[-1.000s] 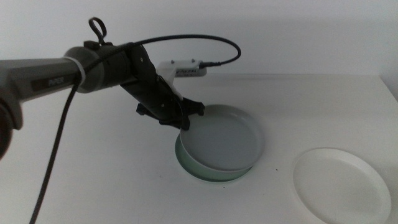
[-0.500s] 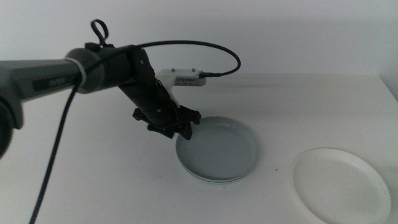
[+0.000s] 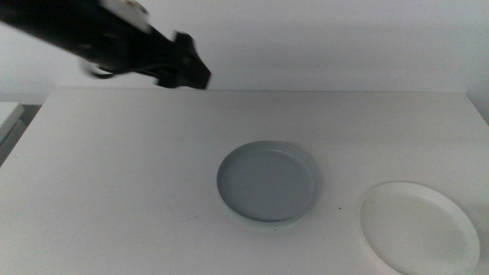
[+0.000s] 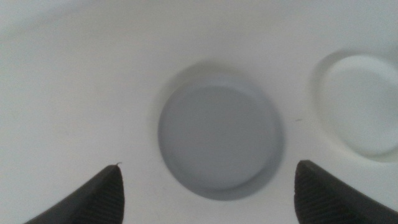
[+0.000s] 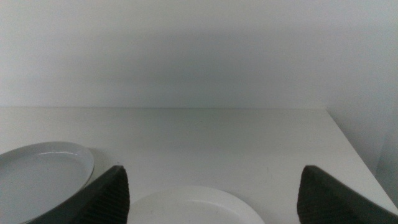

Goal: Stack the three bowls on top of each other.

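Observation:
Next, I grab the white bowl by its rim with my right gripper, at the side (image 3: pixel 474 222) farthest from the pale grey bowl.
The pale grey bowl (image 3: pixel 267 180) sits nested in the mint green bowl (image 3: pixel 258 222), of which only a thin edge shows under its front rim. To the right, the white bowl (image 3: pixel 419 225) lies alone on the table. My left gripper (image 3: pixel 187 71) is high above the table's far left, blurred and well clear of the bowls. In the left wrist view the left gripper (image 4: pixel 208 167) is open and empty, looking down on the grey bowl (image 4: pixel 217 140) and the white bowl (image 4: pixel 364 102). My right gripper (image 5: pixel 212 171) is open and low, near the white bowl (image 5: pixel 193 208) and the grey bowl (image 5: pixel 43 168).
The white table (image 3: pixel 114 176) ends at a pale wall (image 3: pixel 344 38) behind. Its right edge (image 3: pixel 480 114) runs close to the white bowl.
My left gripper has let go of the grey bowl, which now rests level in the mint green one. The left arm has lifted up and back to the far left.

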